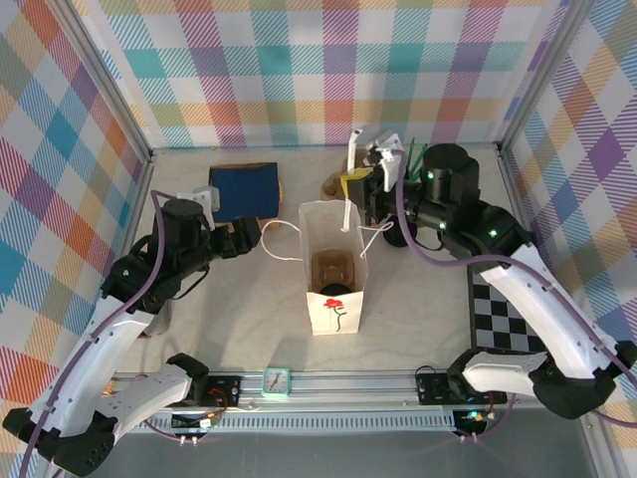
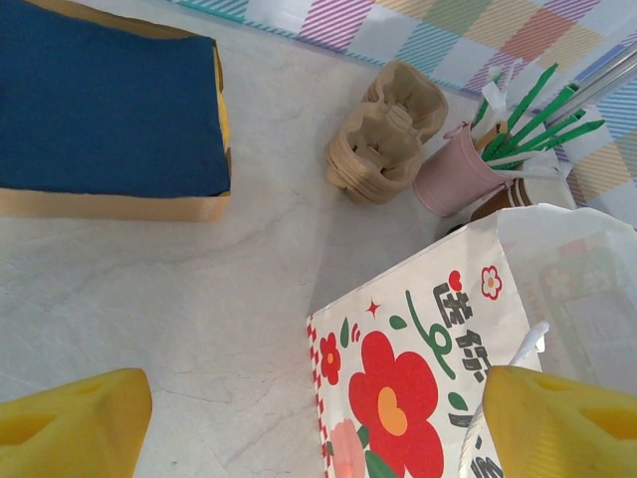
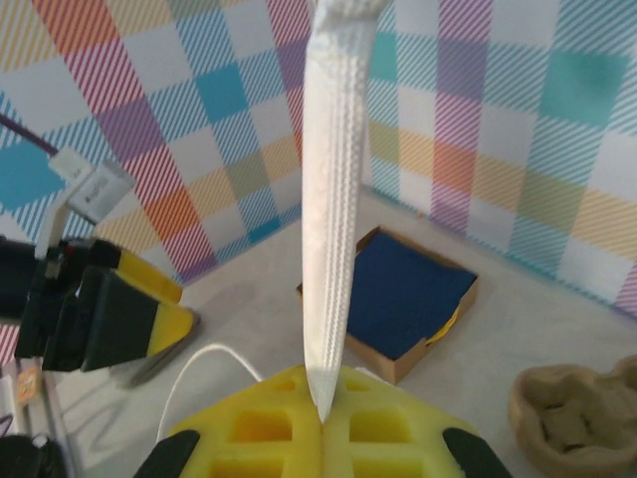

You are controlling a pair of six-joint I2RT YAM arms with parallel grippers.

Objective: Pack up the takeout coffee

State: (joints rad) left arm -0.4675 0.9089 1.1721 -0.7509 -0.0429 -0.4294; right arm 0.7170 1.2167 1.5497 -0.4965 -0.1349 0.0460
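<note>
My right gripper is going to release the white straw inside the white paper bag, leaning (image 1: 324, 249) by the brown item.
A white paper bag (image 1: 333, 299) with a red flower stands open mid-table. Deep inside it I see the round black lid of the takeout coffee (image 1: 335, 291), with a brown item (image 1: 331, 267) just behind it. My right gripper (image 1: 356, 184) hovers over the bag's far rim, shut on a white paper-wrapped straw (image 3: 333, 199), which runs straight up from its yellow fingers (image 3: 249, 428). My left gripper (image 1: 249, 239) stands open just left of the bag. The flowered side of the bag (image 2: 428, 358) lies ahead of it, and a yellow fingertip (image 2: 70, 423) shows at each lower corner.
A box of blue napkins (image 1: 242, 189) sits at the back left. Brown pulp cup carriers (image 2: 383, 134) and a pink cup of green sticks (image 2: 458, 179) stand behind the bag. A checkered board (image 1: 508, 319) lies to the right. A small green timer (image 1: 276, 379) sits on the front rail.
</note>
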